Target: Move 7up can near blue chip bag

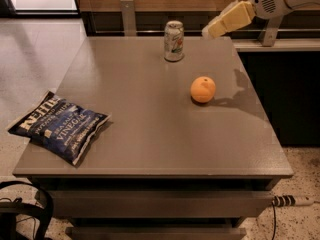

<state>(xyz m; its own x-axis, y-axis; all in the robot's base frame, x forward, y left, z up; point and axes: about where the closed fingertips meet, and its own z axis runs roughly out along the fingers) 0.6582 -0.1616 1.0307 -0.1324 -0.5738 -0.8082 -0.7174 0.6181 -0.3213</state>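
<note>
Next, my gripper will go to the middle of the 7up can [174,41], behind the orange, and close there.
The 7up can [174,40] stands upright near the far edge of the grey table [150,149]. It is silvery with faint green and red marks. The blue chip bag [59,126] lies flat at the table's front left corner, partly over the edge. My gripper [210,30] comes in from the upper right on a white arm. It hangs above the table's far right part, to the right of the can and apart from it.
An orange [203,89] sits on the table right of centre, in front of the can. A dark counter [280,44] runs along the right. A black cable loop [30,209] lies on the floor at the lower left, and a plug strip [290,200] at the lower right.
</note>
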